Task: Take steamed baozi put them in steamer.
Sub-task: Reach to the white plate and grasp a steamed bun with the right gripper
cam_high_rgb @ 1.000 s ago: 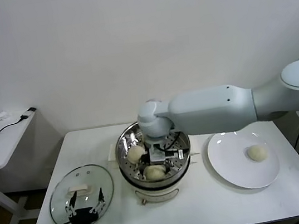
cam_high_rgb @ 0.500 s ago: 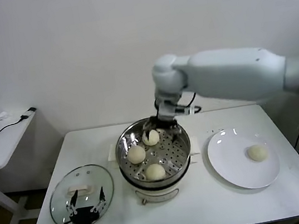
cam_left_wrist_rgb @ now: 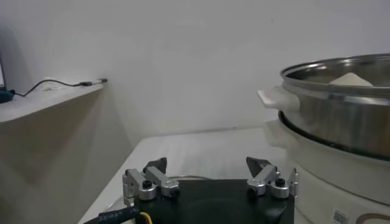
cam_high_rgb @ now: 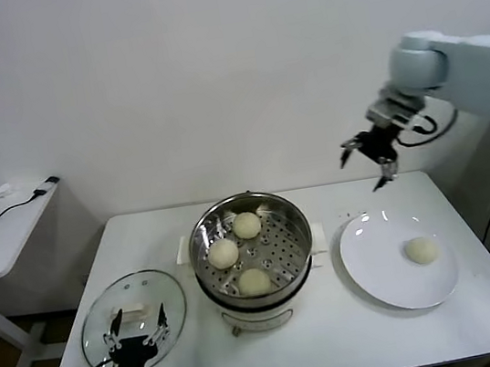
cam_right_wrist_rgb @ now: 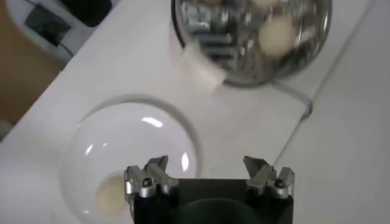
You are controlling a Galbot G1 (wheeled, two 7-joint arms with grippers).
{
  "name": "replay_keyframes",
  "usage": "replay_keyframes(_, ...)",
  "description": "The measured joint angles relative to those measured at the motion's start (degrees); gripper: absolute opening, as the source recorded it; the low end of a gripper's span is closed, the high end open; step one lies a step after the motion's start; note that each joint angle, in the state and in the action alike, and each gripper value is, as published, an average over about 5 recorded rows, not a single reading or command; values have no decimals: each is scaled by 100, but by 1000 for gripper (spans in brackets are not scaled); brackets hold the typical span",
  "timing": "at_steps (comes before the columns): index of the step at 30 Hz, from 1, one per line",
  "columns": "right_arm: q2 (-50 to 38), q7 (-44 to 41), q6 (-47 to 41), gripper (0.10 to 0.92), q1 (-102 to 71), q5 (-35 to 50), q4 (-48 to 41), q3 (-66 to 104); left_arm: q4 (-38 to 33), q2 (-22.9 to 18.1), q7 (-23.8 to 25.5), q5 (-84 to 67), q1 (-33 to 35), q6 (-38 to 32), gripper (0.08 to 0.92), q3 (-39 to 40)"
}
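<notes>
I should next move my right gripper to the baozi on the white plate and close it on the baozi's opposite sides [cam_high_rgb: 425, 250] [cam_right_wrist_rgb: 112, 195].
The shiny steamer [cam_high_rgb: 244, 198] stands mid-table with three steamed baozi on its perforated tray: at the back [cam_high_rgb: 247, 225], the left [cam_high_rgb: 223, 253] and the front [cam_high_rgb: 253, 281]. Another baozi [cam_high_rgb: 421, 250] lies on the white plate [cam_high_rgb: 382, 264] to the right. My right gripper [cam_high_rgb: 366, 161] hangs open and empty in the air, behind the plate. Its wrist view looks down past the gripper [cam_right_wrist_rgb: 207, 163] onto the plate [cam_right_wrist_rgb: 131, 146], its baozi [cam_right_wrist_rgb: 109, 195] and the steamer [cam_right_wrist_rgb: 244, 42]. My left gripper [cam_high_rgb: 140, 333] rests open and empty by the front left edge, facing the back wall.
A round glass lid [cam_high_rgb: 134, 315] with a white handle lies flat at the table's front left, just under the left gripper. A higher side table [cam_high_rgb: 3, 229] with cables stands off to the far left. A white wall is close behind.
The right gripper left a third baozi at the back of the steamer, rose out of it and swung right to above the plate's far side. The left arm stayed put.
</notes>
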Motion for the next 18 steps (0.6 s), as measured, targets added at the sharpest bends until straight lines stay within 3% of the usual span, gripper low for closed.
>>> replay_keyframes(9, -924, 324, -589, 823, -1330, -459, -269, 554, 60, -34, 1, 35, -6, -7, 823, 7)
replay_keyframes(18, -1078, 706, -1129, 823, -2734, -938, -672, 1558, 66, -44, -9, 51, 39, -36, 823, -2)
